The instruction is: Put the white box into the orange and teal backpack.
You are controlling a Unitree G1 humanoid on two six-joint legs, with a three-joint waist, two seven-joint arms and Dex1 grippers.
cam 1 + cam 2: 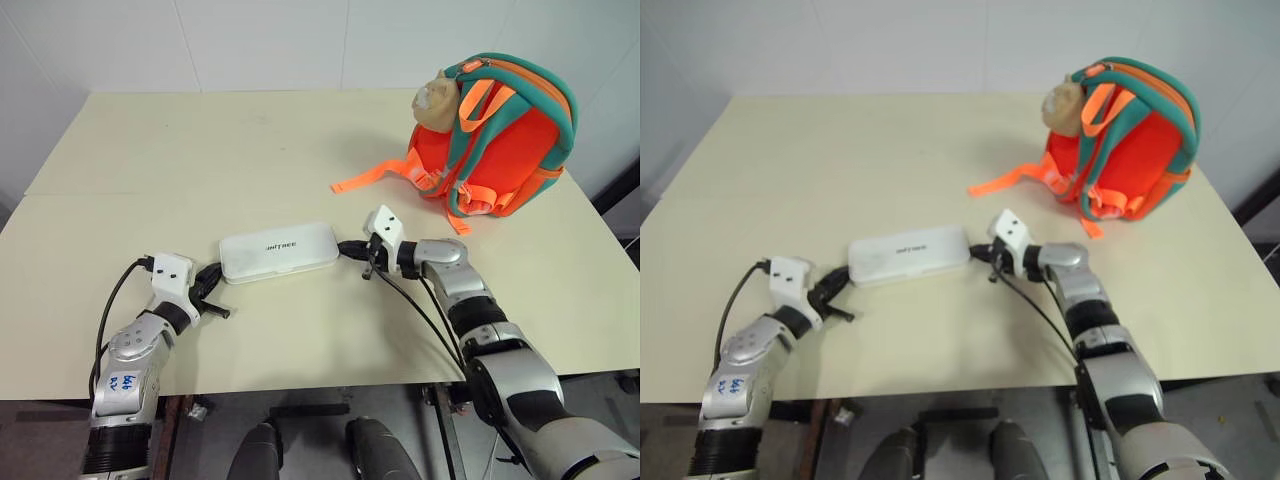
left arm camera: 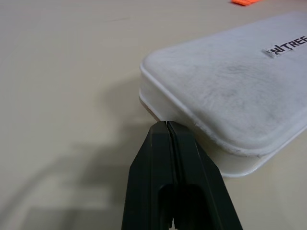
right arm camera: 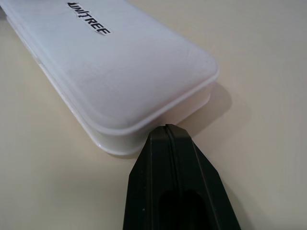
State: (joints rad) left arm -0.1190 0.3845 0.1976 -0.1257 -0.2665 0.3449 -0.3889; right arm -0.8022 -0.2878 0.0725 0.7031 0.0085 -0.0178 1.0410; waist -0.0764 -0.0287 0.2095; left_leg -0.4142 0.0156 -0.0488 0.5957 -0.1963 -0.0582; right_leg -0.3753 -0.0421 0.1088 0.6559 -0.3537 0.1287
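Observation:
Next, my left gripper, shut and empty, should push the white box to the right on the cream table (image 1: 332, 283), and then open just beside the left end of the box.
The white box (image 1: 279, 252) lies flat on the cream table (image 1: 200, 150), lid up with small dark lettering. My left gripper (image 1: 214, 276) is shut, its tips at the box's left end (image 2: 192, 96). My right gripper (image 1: 346, 247) is shut too, its tips against the box's right end (image 3: 120, 72). Neither gripper holds anything. The orange and teal backpack (image 1: 505, 140) stands upright at the table's far right, with a tan plush head (image 1: 437, 98) on top and an orange strap (image 1: 372, 178) trailing toward the middle.
The table's front edge (image 1: 300, 385) runs just behind my arms. A black cable (image 1: 112, 300) loops off my left wrist. A white wall rises behind the table. A dark object (image 1: 622, 195) shows past the table's right edge.

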